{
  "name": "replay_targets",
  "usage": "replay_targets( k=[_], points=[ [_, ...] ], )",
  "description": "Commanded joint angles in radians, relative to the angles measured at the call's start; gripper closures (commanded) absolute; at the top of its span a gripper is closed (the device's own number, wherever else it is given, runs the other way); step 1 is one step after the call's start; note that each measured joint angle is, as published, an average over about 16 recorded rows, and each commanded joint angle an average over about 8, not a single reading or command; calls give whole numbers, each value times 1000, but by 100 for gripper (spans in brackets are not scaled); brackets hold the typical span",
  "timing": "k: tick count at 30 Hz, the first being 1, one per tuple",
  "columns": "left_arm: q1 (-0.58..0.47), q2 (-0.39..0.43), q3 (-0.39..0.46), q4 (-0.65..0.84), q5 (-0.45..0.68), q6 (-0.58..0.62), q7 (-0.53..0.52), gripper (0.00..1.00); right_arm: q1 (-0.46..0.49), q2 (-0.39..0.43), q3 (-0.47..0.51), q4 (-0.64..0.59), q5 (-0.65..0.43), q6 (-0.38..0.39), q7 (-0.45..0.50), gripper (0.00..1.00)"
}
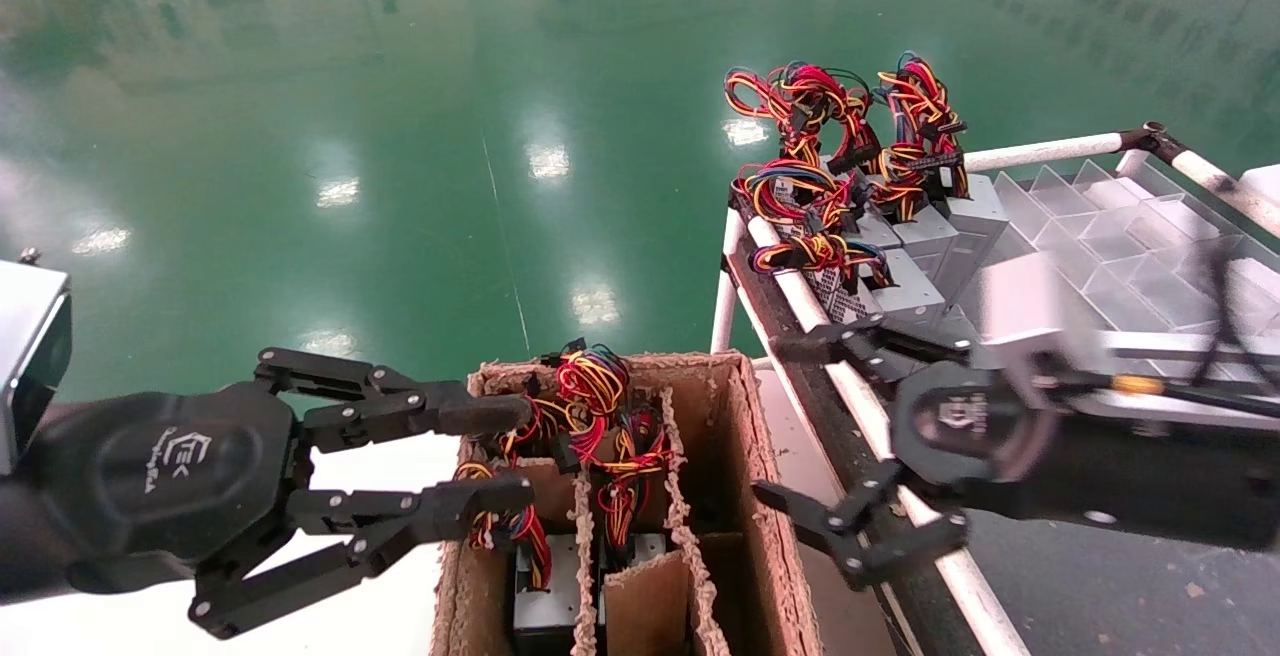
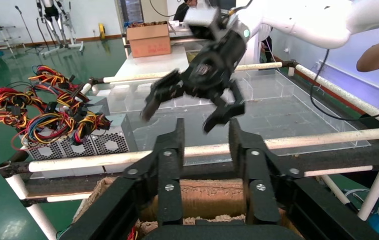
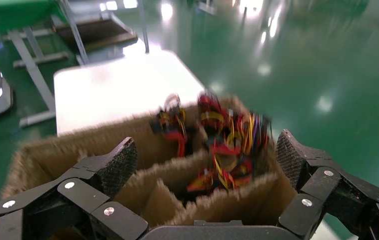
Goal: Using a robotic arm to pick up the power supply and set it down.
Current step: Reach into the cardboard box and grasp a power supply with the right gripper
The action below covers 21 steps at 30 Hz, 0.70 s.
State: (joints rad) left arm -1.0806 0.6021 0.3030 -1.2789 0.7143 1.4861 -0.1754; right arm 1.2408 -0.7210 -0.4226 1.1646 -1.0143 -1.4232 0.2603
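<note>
Next, my right gripper closes on the wire bundle [image 1: 630, 452] [image 3: 223, 175] of the power supply in the middle row of the cardboard box, between the two long dividers.
A cardboard box [image 1: 760, 456] with dividers holds power supplies: grey metal cases [image 1: 545, 601] low in the slots, with red, yellow and black wire bundles [image 1: 595, 386] sticking up. Several more power supplies [image 1: 930, 236] stand in a row on the rack at the right, also seen in the left wrist view [image 2: 77, 142]. My left gripper [image 1: 505, 451] is open at the box's left rim, and nothing lies between its fingers [image 2: 177, 137]. To the right of the box, over the rack's rail, my right gripper [image 1: 790, 421] is open wide and empty, facing the box [image 3: 217, 200] and its wires [image 3: 227, 140].
The rack has white pipe rails [image 1: 800, 296] and clear plastic dividers [image 1: 1100, 236]. A white tabletop [image 3: 122, 90] lies to the left of the box. Glossy green floor [image 1: 450, 136] lies all around. A person's arm [image 2: 377, 55] shows at the rack's far side, with another cardboard box [image 2: 150, 40] behind.
</note>
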Motion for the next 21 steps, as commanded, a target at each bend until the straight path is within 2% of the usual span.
replay_targets(
  k=[1,5,11,16,21],
  points=[
    [0,0,0,0,0,0,0,0,40,-22,-36,-14,-62,6,30,0],
    [0,0,0,0,0,0,0,0,120,-98,-109,-99,-168,-31,36,0],
    [0,0,1,0,0,0,0,0,202,-208,-190,-227,-295,-53,-21,0],
    [0,0,1,0,0,0,0,0,242,-286,-227,-318,-363,-31,-75,0],
    [0,0,1,0,-1,0,0,0,261,-357,-246,-403,-409,22,-136,0]
  ],
)
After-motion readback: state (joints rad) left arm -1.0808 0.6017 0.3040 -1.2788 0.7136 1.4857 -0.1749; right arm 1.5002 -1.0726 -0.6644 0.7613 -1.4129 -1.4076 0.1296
